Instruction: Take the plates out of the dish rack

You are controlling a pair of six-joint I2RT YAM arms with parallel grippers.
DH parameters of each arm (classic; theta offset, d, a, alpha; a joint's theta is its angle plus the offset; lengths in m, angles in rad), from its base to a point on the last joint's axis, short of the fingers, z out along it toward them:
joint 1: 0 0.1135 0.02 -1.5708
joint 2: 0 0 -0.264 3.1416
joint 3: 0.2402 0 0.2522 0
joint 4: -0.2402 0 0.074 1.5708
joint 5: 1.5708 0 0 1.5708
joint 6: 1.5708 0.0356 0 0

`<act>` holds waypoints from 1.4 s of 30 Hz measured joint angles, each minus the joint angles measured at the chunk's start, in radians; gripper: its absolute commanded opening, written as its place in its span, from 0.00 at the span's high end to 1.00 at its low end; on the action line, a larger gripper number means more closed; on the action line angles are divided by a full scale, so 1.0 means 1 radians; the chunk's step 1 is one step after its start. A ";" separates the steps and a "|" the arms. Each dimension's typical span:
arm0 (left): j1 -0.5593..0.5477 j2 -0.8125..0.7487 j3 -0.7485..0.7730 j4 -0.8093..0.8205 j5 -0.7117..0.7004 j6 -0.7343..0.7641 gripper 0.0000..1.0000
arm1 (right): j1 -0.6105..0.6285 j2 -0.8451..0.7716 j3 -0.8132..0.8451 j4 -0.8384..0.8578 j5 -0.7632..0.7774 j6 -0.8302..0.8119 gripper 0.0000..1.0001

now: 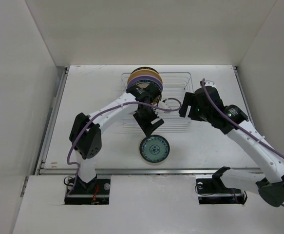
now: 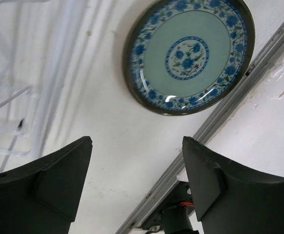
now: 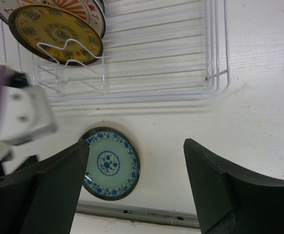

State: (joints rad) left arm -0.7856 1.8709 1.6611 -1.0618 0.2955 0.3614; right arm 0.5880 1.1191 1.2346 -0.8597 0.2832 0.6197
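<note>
I should next use my right gripper to grab the dark brown and yellow plate by the plate's edge [image 1: 156, 99] [image 3: 102, 48] nearest my right gripper.
The white wire dish rack [image 1: 177, 100] stands at the back middle of the table. Several plates stand upright at its left end: a tan one [image 1: 144, 73], a lilac one [image 1: 144, 79] and darker ones in front. The right wrist view shows the dark brown and yellow plate [image 3: 56, 31] and the orange sunburst plate [image 3: 81, 7] in the rack [image 3: 180, 58]. A white plate with a teal centre and blue rim [image 1: 154, 149] lies flat on the table in front of the rack; it also shows in the left wrist view [image 2: 188, 56] and the right wrist view [image 3: 110, 163]. My left gripper [image 1: 153, 130] is open and empty, just behind that plate. My right gripper [image 1: 184, 106] is open and empty over the rack's right part.
A metal rail [image 1: 146, 170] runs along the table's near edge, close to the flat plate. White walls enclose the table on the left, back and right. The left arm's wrist [image 3: 20, 114] shows at the left in the right wrist view.
</note>
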 measured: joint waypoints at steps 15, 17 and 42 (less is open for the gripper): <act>0.309 -0.436 -0.028 0.104 -0.393 -0.160 0.18 | 0.000 0.541 0.289 0.282 -0.234 -0.426 0.24; 0.350 -0.402 -0.029 0.108 -0.427 -0.189 0.18 | 0.000 0.615 0.323 0.300 -0.263 -0.469 0.27; 0.408 0.092 0.034 0.110 -0.330 -0.341 0.67 | 0.009 0.924 0.552 0.372 -0.309 -0.729 1.00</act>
State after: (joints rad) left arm -0.3775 1.9633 1.6951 -0.9516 -0.0341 0.0204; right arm 0.5972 2.0426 1.7866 -0.4873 -0.0254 -0.1089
